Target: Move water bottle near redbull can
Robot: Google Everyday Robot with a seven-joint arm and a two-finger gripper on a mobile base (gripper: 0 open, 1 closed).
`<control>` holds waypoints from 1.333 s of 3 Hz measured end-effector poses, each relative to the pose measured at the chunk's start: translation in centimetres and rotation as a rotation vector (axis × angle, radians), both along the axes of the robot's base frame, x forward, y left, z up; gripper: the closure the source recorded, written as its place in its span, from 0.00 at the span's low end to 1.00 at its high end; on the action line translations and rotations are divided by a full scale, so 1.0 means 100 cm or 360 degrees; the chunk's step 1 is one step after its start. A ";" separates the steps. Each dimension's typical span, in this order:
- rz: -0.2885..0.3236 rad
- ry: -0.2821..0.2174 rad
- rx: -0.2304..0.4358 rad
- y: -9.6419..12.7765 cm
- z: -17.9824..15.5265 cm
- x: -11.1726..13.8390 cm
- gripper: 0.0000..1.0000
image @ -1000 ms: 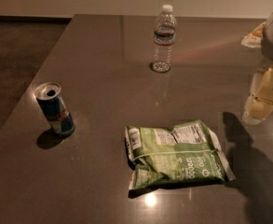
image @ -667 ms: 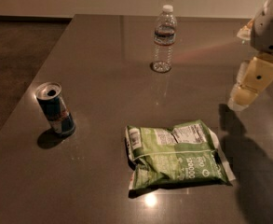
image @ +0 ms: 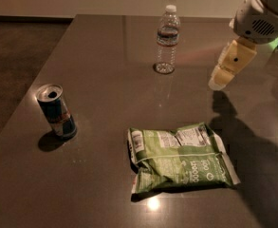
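The water bottle's upper half (image: 168, 31), below its white cap, is the next place for my gripper to go and close.
The water bottle (image: 167, 38), clear ribbed plastic with a white cap and a dark label band, stands upright at the far middle of the dark table (image: 110, 94). The redbull can (image: 56, 110), blue and silver with an open top, stands upright near the left edge. My gripper (image: 222, 78) hangs from the white arm at the upper right, above the table and to the right of the bottle, a good gap away. It holds nothing.
A green snack bag (image: 180, 157) lies flat at the front middle, between the can and the arm's shadow. The table's left edge runs close to the can, with dark floor (image: 15, 56) beyond it.
My arm and gripper have moved left and further in over the table, toward the bottle. The bottle, can and bag have not moved.
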State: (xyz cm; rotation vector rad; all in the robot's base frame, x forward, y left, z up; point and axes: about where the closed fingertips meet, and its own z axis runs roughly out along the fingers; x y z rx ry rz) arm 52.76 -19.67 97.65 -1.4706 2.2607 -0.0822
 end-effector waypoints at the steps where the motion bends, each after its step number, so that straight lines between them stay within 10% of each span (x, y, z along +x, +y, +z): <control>1: -0.0055 -0.0042 0.0098 0.014 0.003 0.030 0.00; 4: -0.0168 -0.0065 0.0302 0.059 -0.003 0.096 0.00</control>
